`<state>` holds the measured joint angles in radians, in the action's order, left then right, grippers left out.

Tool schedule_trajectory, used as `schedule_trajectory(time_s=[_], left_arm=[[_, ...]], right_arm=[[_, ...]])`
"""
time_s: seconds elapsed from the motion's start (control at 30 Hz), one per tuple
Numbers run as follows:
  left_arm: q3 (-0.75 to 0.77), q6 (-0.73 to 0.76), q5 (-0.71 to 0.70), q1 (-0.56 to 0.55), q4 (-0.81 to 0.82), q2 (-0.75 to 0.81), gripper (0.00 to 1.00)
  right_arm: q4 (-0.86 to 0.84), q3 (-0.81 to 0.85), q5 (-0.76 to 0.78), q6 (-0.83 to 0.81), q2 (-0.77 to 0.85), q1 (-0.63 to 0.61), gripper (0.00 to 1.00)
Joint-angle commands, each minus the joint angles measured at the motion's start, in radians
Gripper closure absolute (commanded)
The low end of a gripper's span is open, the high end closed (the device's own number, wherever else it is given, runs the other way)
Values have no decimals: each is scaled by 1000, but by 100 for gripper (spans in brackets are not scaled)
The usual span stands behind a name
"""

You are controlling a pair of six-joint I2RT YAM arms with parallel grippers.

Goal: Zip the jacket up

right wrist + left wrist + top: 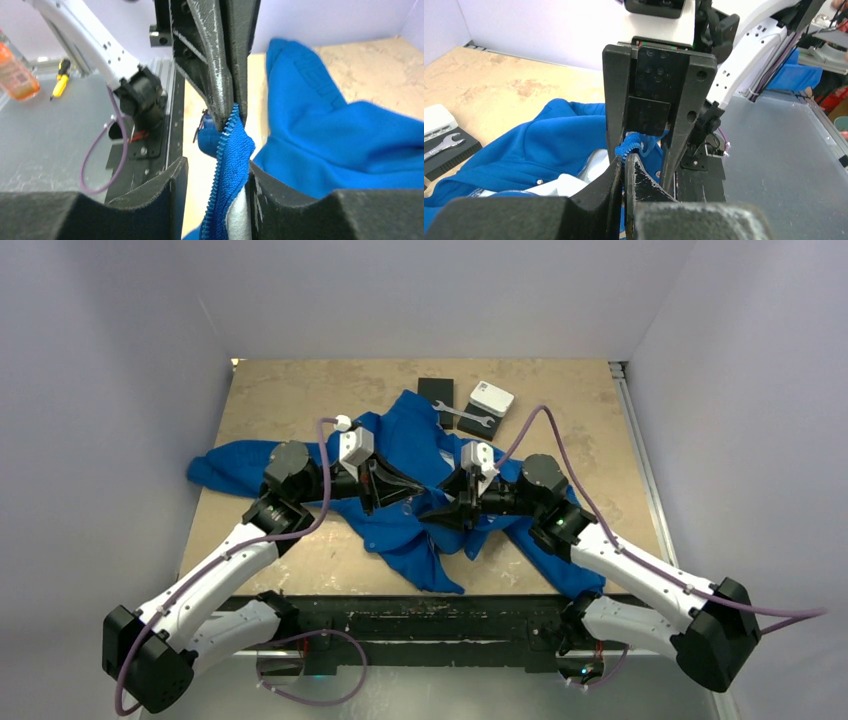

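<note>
The zipper tape lies at a slant against a finger of my right gripper, so I need to tilt that gripper and close it on the tape's end (236, 131) before my left gripper opens.
The royal-blue jacket (400, 445) lies crumpled across the middle of the table, its white lining (549, 187) showing. My left gripper (400, 495) (625, 157) is shut on the blue zipper tape (631, 144) at the jacket's front edge. Facing it fingertip to fingertip, my right gripper (440, 512) (217, 165) is open. The toothed zipper tape (231, 150) hangs between the right gripper's fingers and leans against the right-hand finger (270, 187). The other finger stands clear of it. The zipper slider is not clearly visible.
Behind the jacket sit a black box (436, 390), a white box (491, 398) and a wrench (465, 418) on a second black box. The table's near edge (330, 592) runs just in front of the jacket. An orange bottle (15, 70) stands off the table.
</note>
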<state>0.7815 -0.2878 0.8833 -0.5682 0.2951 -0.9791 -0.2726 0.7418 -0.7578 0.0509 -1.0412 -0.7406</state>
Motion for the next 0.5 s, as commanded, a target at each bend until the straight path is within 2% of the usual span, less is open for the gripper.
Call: schedule_trajectory(time_s=[0.0, 0.2, 0.47], left_arm=[[-14, -75, -58, 16, 154, 45, 100], [-22, -35, -83, 21, 138, 67, 100], [-31, 14, -175, 21, 120, 87, 100]], right_arm=[[-424, -79, 43, 215, -26, -1, 55], [-805, -195, 31, 434, -81, 1, 58], [-1203, -249, 69, 670, -223, 1, 54]])
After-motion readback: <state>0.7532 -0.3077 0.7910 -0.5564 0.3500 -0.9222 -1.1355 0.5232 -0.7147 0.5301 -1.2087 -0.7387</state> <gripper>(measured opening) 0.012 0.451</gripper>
